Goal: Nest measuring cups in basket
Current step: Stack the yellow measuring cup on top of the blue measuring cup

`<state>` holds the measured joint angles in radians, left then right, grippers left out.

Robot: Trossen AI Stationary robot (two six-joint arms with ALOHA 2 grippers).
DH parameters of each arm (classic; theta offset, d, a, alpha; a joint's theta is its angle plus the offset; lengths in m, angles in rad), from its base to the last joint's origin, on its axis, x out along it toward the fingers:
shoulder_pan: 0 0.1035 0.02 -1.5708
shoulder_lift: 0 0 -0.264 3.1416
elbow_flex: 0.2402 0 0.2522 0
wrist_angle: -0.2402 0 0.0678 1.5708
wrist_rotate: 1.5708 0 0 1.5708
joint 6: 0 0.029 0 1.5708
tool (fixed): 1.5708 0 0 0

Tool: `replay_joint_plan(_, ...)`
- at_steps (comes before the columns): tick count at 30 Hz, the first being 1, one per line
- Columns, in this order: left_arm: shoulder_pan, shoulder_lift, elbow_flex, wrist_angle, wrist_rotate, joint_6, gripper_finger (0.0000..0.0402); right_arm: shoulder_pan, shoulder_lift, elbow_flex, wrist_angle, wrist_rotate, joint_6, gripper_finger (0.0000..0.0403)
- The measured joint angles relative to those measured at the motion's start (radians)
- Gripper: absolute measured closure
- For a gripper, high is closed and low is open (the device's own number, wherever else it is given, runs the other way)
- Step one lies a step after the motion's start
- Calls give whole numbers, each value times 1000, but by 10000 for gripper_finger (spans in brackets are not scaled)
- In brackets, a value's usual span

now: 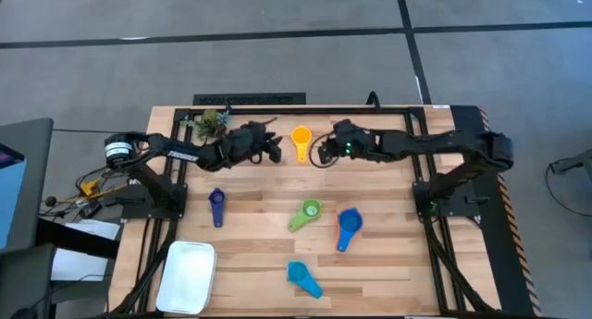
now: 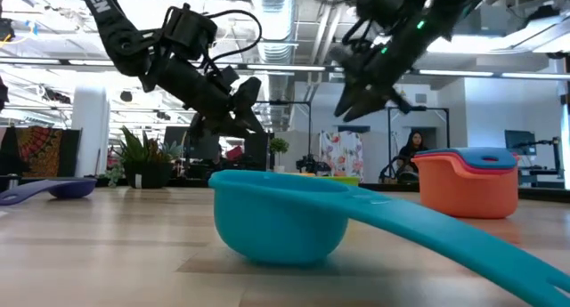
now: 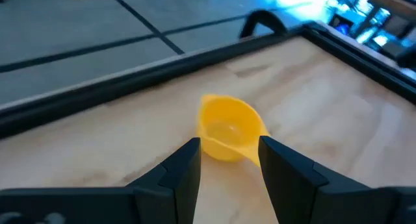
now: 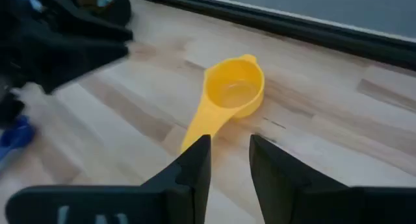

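Note:
My right gripper is going to close on the yellow measuring cup's rim (image 1: 310,134) (image 4: 262,85), on the side that faces my right arm, next to the cup's pouring spout.
The yellow measuring cup (image 1: 301,137) stands on its base near the far edge of the table, handle toward the near edge. My left gripper (image 1: 277,151) hovers open just left of it, and my right gripper (image 1: 322,153) hovers open just right of it. Both are raised above the table in the low view. The cup lies ahead of the left fingers (image 3: 221,128) and the right fingers (image 4: 233,91). Dark blue (image 1: 216,206), green (image 1: 305,213), blue (image 1: 348,228) and light blue (image 1: 303,277) cups lie apart on the wood. The white basket (image 1: 188,275) rests at the near left corner.
A small green plant clump (image 1: 215,122) sits at the far edge behind my left arm. In the low view a blue cup sits inside an orange-red one (image 2: 468,178). A black frame rail runs along the far edge (image 1: 388,109). Bare wood lies between the cups and the basket.

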<state>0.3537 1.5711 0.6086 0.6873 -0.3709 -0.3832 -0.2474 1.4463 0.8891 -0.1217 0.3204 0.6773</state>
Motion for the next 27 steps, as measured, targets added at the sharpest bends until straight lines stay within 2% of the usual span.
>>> replay_joint_plan(3,28,0,12,2,6,17,258,-18,75,4,127,-7,-4,282)
replay_joint_plan(9,40,0,41,-64,27,21,258,-102,234,138,83,-1,-7,278)
replay_joint_plan(20,-11,0,42,-250,-19,-6,258,-126,509,531,-331,-5,-82,204)
replay_joint_plan(23,-13,0,42,-259,-19,-6,258,-136,562,606,-410,-41,-108,199)
replay_joint_plan(27,-13,0,42,-266,-20,-9,258,-168,616,671,-454,-139,-153,214)
